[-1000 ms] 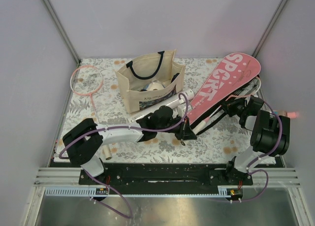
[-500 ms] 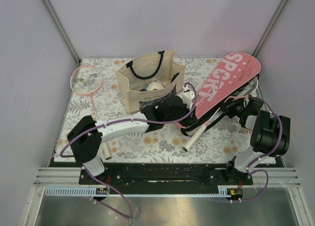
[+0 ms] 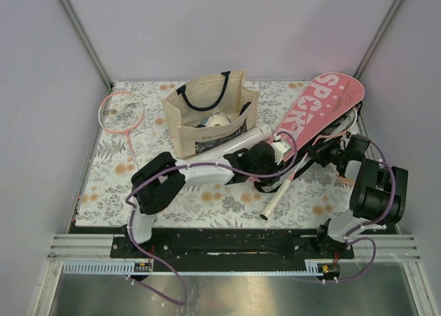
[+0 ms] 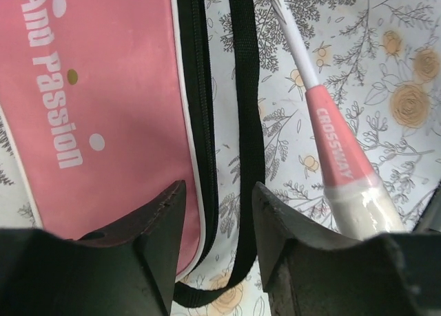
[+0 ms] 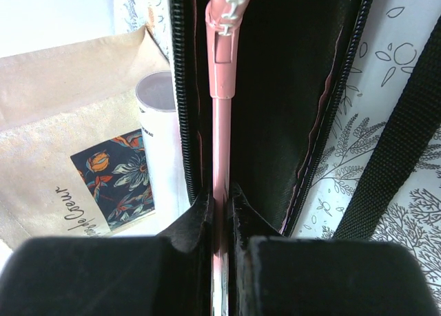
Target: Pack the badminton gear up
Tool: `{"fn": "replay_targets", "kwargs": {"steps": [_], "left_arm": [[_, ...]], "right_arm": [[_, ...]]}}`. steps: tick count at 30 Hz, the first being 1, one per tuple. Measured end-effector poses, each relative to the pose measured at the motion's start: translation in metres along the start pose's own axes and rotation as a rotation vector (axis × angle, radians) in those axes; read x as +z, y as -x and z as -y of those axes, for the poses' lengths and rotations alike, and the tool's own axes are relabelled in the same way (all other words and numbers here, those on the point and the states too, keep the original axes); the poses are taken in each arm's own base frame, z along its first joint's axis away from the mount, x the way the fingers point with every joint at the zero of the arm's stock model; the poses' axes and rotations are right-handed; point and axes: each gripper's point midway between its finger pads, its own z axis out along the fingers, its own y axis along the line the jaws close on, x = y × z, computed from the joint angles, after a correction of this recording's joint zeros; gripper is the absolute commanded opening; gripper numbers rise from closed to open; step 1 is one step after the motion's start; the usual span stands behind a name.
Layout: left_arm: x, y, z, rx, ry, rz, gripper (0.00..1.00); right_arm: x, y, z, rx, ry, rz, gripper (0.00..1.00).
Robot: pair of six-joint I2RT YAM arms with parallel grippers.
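Next, my right gripper lets go of the pink-framed racket so that it rests on the black lining inside the open pink "SPORT" cover (image 3: 314, 146) (image 5: 269, 123).
The pink "SPORT" cover (image 3: 317, 113) lies at the back right, its zip open. One pink-framed racket is partly inside it, with strings showing at its right edge (image 3: 351, 118) and the white handle (image 3: 275, 192) sticking out toward me. My right gripper (image 3: 322, 151) is shut on the racket's thin pink shaft, above the black lining (image 5: 275, 89). My left gripper (image 4: 217, 192) hovers open over the cover's narrow end (image 4: 89, 89) and black strap (image 4: 248, 89), holding nothing. The racket's pink cone (image 4: 337, 151) lies just to its right. A second racket (image 3: 120, 113) lies far left. The white tube (image 3: 238, 142) leans by the tote.
The beige tote bag (image 3: 207, 116) with black handles stands at the back centre, with a white object inside it. The tube's end (image 5: 162, 137) and the tote's printed panel (image 5: 62, 158) sit just left of the cover's opening. Frame posts and walls close in the flowered table.
My left gripper has opened, leaving the racket handle in the air, held up by the right gripper, and has moved back, to the cover's narrow end. The right gripper has kept its grip.
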Motion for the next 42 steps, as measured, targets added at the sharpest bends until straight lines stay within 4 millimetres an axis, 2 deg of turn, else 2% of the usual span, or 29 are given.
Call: {"fn": "replay_targets", "kwargs": {"steps": [8, 14, 15, 16, 19, 20, 21, 26, 30, 33, 38, 42], "left_arm": [[0.019, 0.0, -0.012, 0.033, 0.077, 0.008, 0.48], [0.021, 0.004, -0.024, 0.053, 0.142, 0.029, 0.49], [0.021, 0.006, -0.025, 0.056, 0.149, 0.035, 0.47], [0.021, 0.007, -0.026, 0.058, 0.155, 0.04, 0.39], [0.021, 0.009, -0.026, 0.065, 0.158, 0.05, 0.08], [0.022, 0.009, -0.025, 0.067, 0.155, 0.051, 0.02], [0.022, 0.009, -0.024, 0.069, 0.153, 0.051, 0.0], [0.02, 0.004, -0.02, 0.058, 0.131, 0.055, 0.0], [0.005, -0.005, -0.013, 0.041, 0.091, 0.044, 0.0], [-0.006, 0.003, -0.004, 0.035, 0.049, 0.058, 0.0], [-0.024, 0.024, 0.014, 0.028, -0.028, 0.104, 0.0], [-0.034, 0.031, 0.024, 0.021, -0.072, 0.118, 0.0]], "right_arm": [[-0.002, -0.001, -0.003, -0.005, 0.009, -0.004, 0.0], [-0.004, -0.002, -0.008, -0.011, 0.02, -0.007, 0.0], [-0.004, -0.002, -0.008, -0.01, 0.02, -0.007, 0.0], [-0.004, -0.002, -0.008, -0.01, 0.02, -0.007, 0.0], [-0.004, -0.002, -0.008, -0.007, 0.021, -0.008, 0.0], [-0.004, -0.003, -0.008, -0.007, 0.023, -0.011, 0.0], [-0.004, -0.003, -0.008, -0.006, 0.026, -0.013, 0.0], [-0.005, -0.007, -0.011, 0.001, 0.055, -0.028, 0.0], [-0.005, -0.019, -0.004, 0.036, 0.075, -0.053, 0.0], [-0.006, -0.026, -0.001, 0.051, 0.087, -0.071, 0.0], [-0.006, -0.026, -0.004, 0.052, 0.101, -0.073, 0.0], [-0.006, -0.024, -0.005, 0.06, 0.102, -0.064, 0.0]]}}
